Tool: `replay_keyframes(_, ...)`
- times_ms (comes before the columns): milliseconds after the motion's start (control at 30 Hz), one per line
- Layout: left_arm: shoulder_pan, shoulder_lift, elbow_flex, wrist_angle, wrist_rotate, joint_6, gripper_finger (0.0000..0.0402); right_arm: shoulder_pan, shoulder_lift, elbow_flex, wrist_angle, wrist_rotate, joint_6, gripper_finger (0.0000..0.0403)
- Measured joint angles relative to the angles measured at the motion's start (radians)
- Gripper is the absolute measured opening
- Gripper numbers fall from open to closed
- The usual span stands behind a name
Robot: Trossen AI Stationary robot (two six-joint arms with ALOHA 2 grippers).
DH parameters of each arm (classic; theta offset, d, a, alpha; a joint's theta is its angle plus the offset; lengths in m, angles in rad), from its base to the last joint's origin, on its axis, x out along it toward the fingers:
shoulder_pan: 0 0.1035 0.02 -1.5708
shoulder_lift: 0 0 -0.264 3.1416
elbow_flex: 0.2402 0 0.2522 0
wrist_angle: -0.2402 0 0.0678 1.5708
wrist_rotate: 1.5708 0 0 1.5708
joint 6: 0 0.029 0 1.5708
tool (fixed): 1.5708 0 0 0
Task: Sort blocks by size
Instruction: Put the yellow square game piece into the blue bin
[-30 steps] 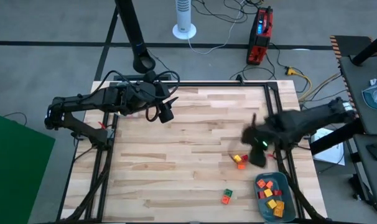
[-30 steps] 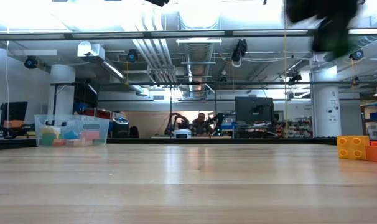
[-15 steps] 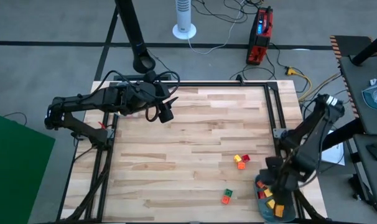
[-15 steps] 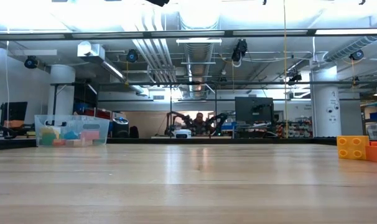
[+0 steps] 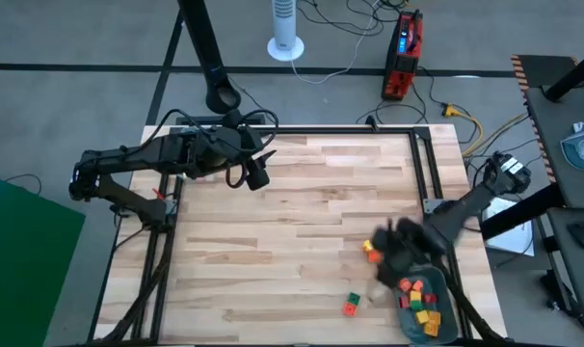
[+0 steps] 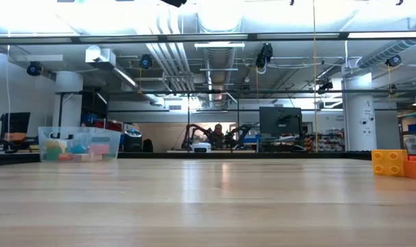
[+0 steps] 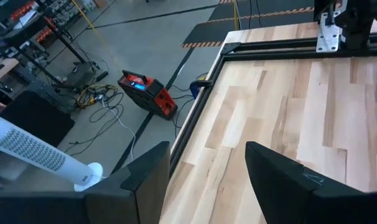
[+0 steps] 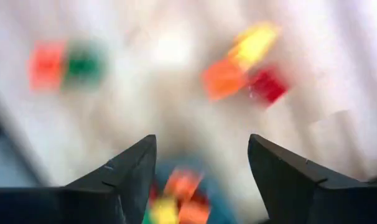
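Note:
The yellow block sits in the cluster on the wood, next to the orange block. Next, my right gripper closes on the sides of the yellow block [image 5: 366, 245] [image 8: 257, 45].
The blocks lie near the table's right near corner. A yellow, orange and red cluster [image 5: 370, 250] and a green and orange pair [image 5: 351, 305] rest flat on the wood. Several more fill the grey-blue tray [image 5: 450, 326]. My right gripper [image 5: 388, 262] hovers open, pointing down, between the cluster and the tray. Its wrist view shows the cluster [image 8: 244, 62], the pair [image 8: 64, 65] and the tray's blocks [image 8: 176, 193], with nothing between the fingers [image 8: 201, 140]. My left gripper [image 5: 258, 176] waits open and empty [image 7: 207, 149] at the far left.
A clear plastic box [image 6: 79, 144] of pale blocks shows beyond the table's far edge in the low view. A black metal frame [image 5: 429, 193] runs along the table's edges. Bare wood [image 5: 273, 251] fills the middle and left.
My right gripper has swung from beside the yellow, orange and red cluster toward the near right, over the tray. It has then come back toward the left, just past the tray's far left corner. The blocks on the wood have kept their places.

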Motion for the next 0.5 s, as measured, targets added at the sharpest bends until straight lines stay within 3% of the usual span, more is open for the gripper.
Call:
replay_keyframes(100, 0.000, 0.000, 0.000, -0.003, 0.000, -0.037, 0.0196, -0.164, -0.016, 0.002, -0.025, 0.051, 0.028, 0.0229)
replay_keyframes(300, 0.000, 0.000, 0.000, -0.033, 0.000, -0.208, 0.0196, -0.478, -0.010, -0.016, 0.024, 0.027, 0.125, 0.0205)
replay_keyframes(500, -0.001, 0.000, 0.000, -0.136, 0.000, -0.283, 0.0196, -0.584, 0.058, -0.021, 0.121, -0.134, 0.030, 0.0201)
